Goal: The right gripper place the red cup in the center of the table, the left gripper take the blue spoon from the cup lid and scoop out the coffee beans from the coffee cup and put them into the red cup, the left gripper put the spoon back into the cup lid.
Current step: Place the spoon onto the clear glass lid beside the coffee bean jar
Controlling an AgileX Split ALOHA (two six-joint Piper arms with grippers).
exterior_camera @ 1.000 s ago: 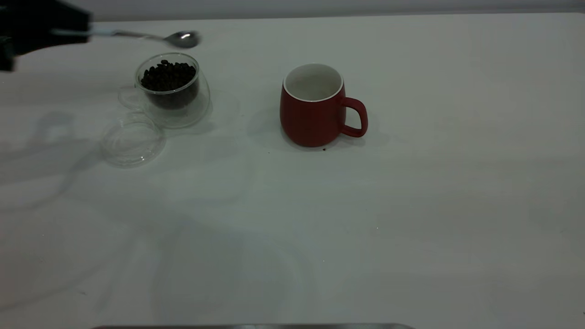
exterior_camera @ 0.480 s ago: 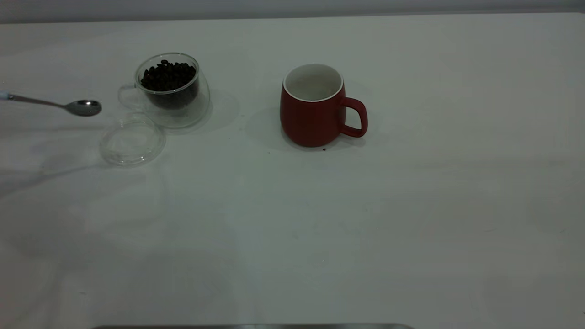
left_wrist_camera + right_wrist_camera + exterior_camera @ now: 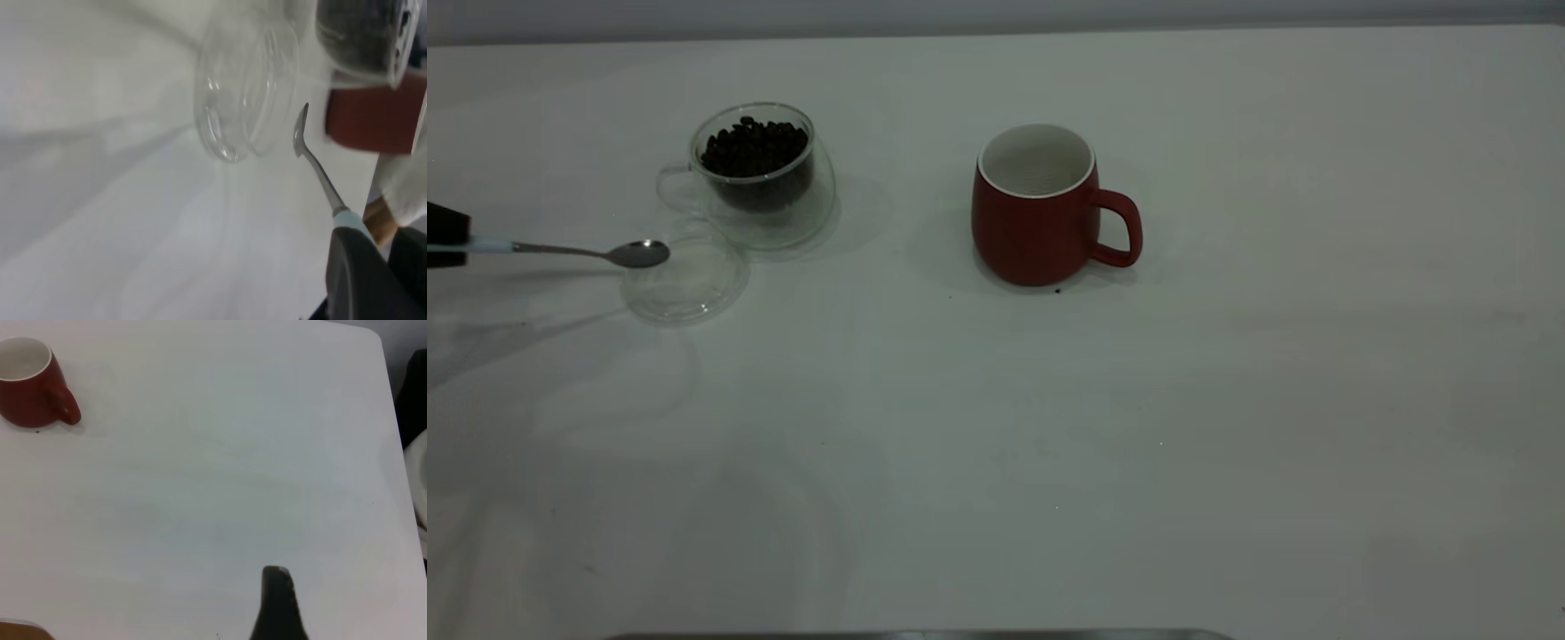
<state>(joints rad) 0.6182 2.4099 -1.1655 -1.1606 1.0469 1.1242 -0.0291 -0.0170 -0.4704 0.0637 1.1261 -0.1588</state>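
Note:
I need to use my left gripper to set the blue spoon down across the rim of the cup lid [image 3: 646, 281] [image 3: 260, 132] next to the coffee cup. The spoon is now level over that rim.
My left gripper [image 3: 439, 236] is at the table's far left edge, shut on the pale handle of the silver spoon [image 3: 569, 251]. The spoon lies level and its shiny bowl looks empty, over the left rim of the cup lid [image 3: 689, 284]. Behind the lid stands the coffee cup [image 3: 783, 218], holding the coffee beans [image 3: 754, 148]. The red cup [image 3: 1034, 222] stands upright near the table's [image 3: 1138, 444] centre, handle to the right. The left wrist view shows the gripper [image 3: 373, 267], spoon [image 3: 313, 160] and lid [image 3: 243, 100]. My right gripper [image 3: 277, 587] hangs far from the red cup [image 3: 30, 390].
A small dark speck [image 3: 1057, 290] lies at the red cup's base. A grey strip [image 3: 916, 635] runs along the table's near edge. The right wrist view shows the table's rounded corner [image 3: 373, 340].
The spoon went from above the coffee cup down and to the left. It has now come back right, lower, with its bowl over the lid's rim.

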